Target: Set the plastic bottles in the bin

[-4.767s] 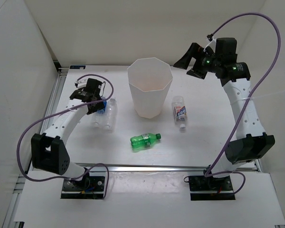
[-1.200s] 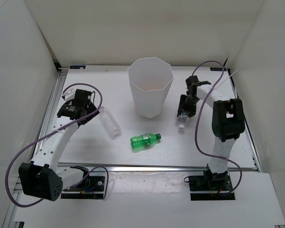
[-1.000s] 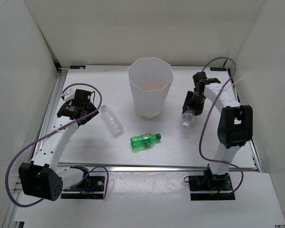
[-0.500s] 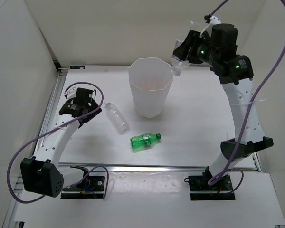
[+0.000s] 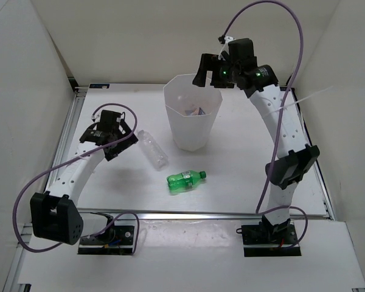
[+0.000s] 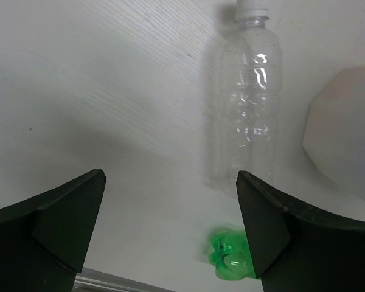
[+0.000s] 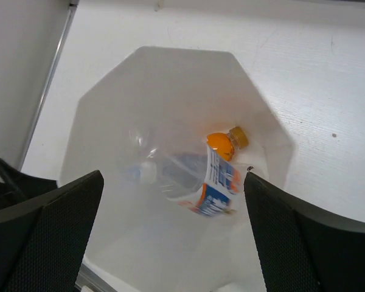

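The robot's left gripper should next close on the upper body of the clear bottle (image 5: pixel 149 143) (image 6: pixel 250 97) that lies beside the bin, slightly below the bottle's white cap.
The tall white bin (image 5: pixel 192 131) stands at the table's middle back. My right gripper (image 5: pixel 207 74) hangs open above its rim with nothing between its fingers. In the right wrist view the bin (image 7: pixel 258 97) holds an orange bottle (image 7: pixel 221 143) with an orange cap, and a blurred clear bottle (image 7: pixel 151 173) with a blue and white label and a white cap. A plain clear bottle (image 5: pixel 153 149) lies left of the bin, and a green bottle (image 5: pixel 185 179) in front of it. My left gripper (image 5: pixel 123 146) is open just left of the clear bottle (image 6: pixel 246 103), not touching it.
White walls close in the table on the left, back and right. A metal rail (image 5: pixel 201 214) runs along the near edge. In the left wrist view, the green bottle (image 6: pixel 233 261) lies by the right fingertip (image 6: pixel 267 225) and the bin (image 6: pixel 344 143) shows at the right.
My right gripper lifted a labelled clear bottle from right of the bin, carried it over the rim and opened; the bottle is now inside. The plain clear bottle shifted slightly right.
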You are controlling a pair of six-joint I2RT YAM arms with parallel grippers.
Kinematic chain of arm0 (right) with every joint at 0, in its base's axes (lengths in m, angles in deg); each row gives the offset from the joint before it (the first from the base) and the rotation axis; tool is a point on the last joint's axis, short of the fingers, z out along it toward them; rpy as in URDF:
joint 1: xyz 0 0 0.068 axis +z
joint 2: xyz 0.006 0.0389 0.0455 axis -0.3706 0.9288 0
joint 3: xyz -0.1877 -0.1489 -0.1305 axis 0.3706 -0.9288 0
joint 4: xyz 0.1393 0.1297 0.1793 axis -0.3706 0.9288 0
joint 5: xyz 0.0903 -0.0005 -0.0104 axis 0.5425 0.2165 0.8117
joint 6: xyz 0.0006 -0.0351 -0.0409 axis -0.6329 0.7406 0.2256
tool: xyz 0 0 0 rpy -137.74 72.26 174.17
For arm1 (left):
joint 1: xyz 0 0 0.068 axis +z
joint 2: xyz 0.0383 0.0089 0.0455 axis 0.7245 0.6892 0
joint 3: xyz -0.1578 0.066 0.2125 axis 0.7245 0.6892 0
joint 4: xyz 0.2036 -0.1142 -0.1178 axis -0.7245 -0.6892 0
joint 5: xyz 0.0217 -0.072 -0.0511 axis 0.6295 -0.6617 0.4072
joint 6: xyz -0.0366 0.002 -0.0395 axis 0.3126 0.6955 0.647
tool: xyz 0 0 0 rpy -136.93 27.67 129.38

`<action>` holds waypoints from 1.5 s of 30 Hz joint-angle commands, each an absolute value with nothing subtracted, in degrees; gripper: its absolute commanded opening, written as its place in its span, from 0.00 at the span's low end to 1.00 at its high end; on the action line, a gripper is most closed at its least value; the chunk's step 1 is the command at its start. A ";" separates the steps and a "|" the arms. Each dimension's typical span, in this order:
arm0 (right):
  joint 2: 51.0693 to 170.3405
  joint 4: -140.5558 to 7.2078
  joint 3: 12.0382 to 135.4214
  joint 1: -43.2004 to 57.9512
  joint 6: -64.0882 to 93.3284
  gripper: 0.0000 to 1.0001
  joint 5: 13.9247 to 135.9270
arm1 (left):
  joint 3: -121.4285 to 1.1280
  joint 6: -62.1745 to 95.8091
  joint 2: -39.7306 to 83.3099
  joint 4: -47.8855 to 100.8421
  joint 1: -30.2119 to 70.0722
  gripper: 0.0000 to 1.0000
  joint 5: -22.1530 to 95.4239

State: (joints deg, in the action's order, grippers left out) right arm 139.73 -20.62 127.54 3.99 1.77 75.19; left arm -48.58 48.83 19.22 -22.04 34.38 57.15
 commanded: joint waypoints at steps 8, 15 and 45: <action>120.96 -22.27 125.72 3.91 1.48 1.00 70.36 | -57.75 48.48 31.08 -13.95 32.20 1.00 41.21; 115.50 -20.42 119.92 2.15 1.48 1.00 70.89 | -64.70 46.63 44.19 -13.42 30.96 1.00 39.97; 108.37 -18.31 111.92 -2.68 0.96 1.00 67.73 | -74.47 48.03 58.73 -20.54 30.96 0.67 38.82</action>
State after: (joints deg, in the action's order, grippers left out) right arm 110.79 -17.67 112.51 -2.55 0.83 70.07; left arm -73.12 47.34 62.54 -18.50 31.08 37.76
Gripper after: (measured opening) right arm 0.998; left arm 0.765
